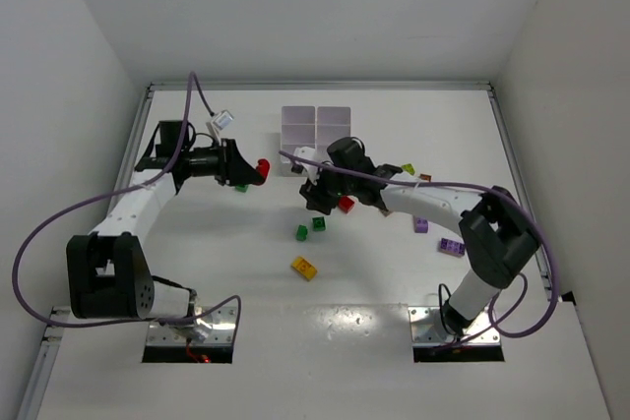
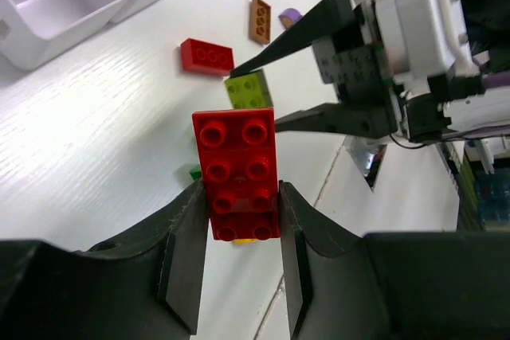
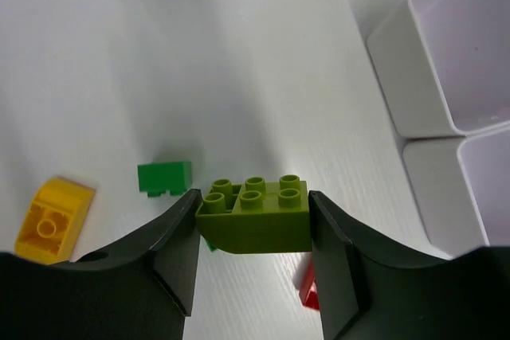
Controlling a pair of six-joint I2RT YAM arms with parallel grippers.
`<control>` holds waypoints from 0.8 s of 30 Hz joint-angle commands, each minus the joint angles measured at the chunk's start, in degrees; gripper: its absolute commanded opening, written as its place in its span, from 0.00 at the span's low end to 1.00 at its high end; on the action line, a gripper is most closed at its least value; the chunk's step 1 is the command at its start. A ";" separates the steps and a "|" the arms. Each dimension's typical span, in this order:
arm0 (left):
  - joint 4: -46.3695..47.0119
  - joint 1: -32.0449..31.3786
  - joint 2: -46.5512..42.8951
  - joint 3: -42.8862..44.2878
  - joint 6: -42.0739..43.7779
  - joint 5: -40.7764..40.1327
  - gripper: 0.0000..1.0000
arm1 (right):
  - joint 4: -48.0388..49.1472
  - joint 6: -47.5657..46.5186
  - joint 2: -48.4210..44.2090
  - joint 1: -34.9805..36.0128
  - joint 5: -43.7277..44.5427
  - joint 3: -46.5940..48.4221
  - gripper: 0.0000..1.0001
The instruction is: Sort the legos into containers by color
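Note:
My right gripper should first put its lime brick down beside the tray and pick up the loose red brick (image 1: 346, 205), as my left gripper has a red brick.
My left gripper (image 2: 239, 197) is shut on a red brick (image 2: 237, 173), held above the table left of the tray; both show in the top view, the gripper (image 1: 253, 170) and the brick (image 1: 262, 168). My right gripper (image 3: 253, 197) is shut on a lime brick (image 3: 255, 216), which seems slightly above the table in front of the white compartment tray (image 1: 316, 127). In the top view this gripper (image 1: 317, 196) hides the lime brick. The left wrist view shows the lime brick (image 2: 248, 89) between the right fingers (image 2: 295, 33).
Loose bricks lie on the table: red (image 1: 346, 205), two green (image 1: 319, 224) (image 1: 302, 232), yellow (image 1: 304, 268), two purple (image 1: 452, 247) (image 1: 421, 225), and lime and orange ones (image 1: 408, 169) at right. Another green brick (image 1: 241, 187) lies under the left gripper. Tray walls (image 3: 446, 85) stand behind the right gripper.

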 commanded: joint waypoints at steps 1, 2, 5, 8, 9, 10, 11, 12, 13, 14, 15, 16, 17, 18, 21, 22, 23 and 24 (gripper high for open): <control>1.27 0.52 -2.56 -1.63 2.05 -2.51 0.07 | -3.20 -1.25 -3.11 -1.93 -1.95 -0.09 0.00; 1.27 0.52 -3.09 -1.63 2.05 -3.29 0.07 | -6.35 -1.25 -3.11 -1.94 -2.64 -0.09 0.00; 1.27 0.52 -3.09 -1.63 2.57 -4.70 0.07 | -13.64 -2.82 -3.11 -3.43 -3.79 0.43 0.00; 0.65 0.52 -3.62 -1.63 3.19 -5.41 0.07 | -18.93 -4.49 -3.11 -4.49 -5.72 0.96 0.01; 0.65 0.52 -3.62 -1.63 3.19 -5.41 0.07 | -21.30 -5.02 -3.11 -5.10 -5.72 0.96 0.01; 0.65 0.52 -3.62 -1.63 3.19 -5.41 0.07 | -21.32 -5.72 -3.80 -5.11 -6.25 0.09 0.02; 0.65 0.52 -3.62 -1.63 3.19 -5.93 0.07 | -21.85 -6.25 -4.85 -5.63 -6.77 -1.14 0.02; 0.65 0.52 -3.62 -1.63 3.19 -5.94 0.07 | -21.85 -6.78 -4.86 -5.63 -6.78 -1.15 0.02; 0.65 0.52 -3.62 -1.63 3.19 -5.94 0.07 | -21.85 -7.48 -5.39 -5.63 -6.78 -1.84 0.02; 0.65 0.52 -3.62 -1.63 3.71 -5.94 0.07 | -22.90 -8.18 -5.39 -5.63 -7.91 -1.85 0.04; 0.65 0.52 -3.62 -1.63 3.72 -5.94 0.07 | -24.04 -8.89 -5.39 -5.63 -7.92 -1.85 0.06; 0.65 0.52 -3.10 -1.63 3.72 -5.94 0.07 | -24.74 -10.11 -4.61 -5.63 -8.44 -1.85 0.10; 0.65 0.52 -3.09 -1.63 3.72 -6.46 0.07 | -25.53 -10.65 -3.91 -5.63 -8.45 -1.33 0.14; 0.65 0.52 -2.57 -1.11 3.72 -6.46 0.07 | -28.24 -11.35 -3.03 -5.63 -8.97 -0.71 0.18; 0.65 0.52 -2.56 -1.11 3.72 -6.46 0.08 | -33.26 -12.50 1.63 -5.63 -10.03 3.15 0.37; 0.65 0.52 -2.04 -0.58 3.72 -6.46 0.08 | -33.28 -12.50 2.33 -5.63 -10.90 3.94 0.41; 0.65 0.52 -2.04 -0.58 3.72 -6.46 0.08 | -33.28 -12.50 2.34 -5.63 -10.91 4.56 0.41; 0.65 0.52 -2.04 -0.58 3.72 -6.46 0.08 | -32.32 -12.50 2.34 -5.63 -10.91 4.57 0.41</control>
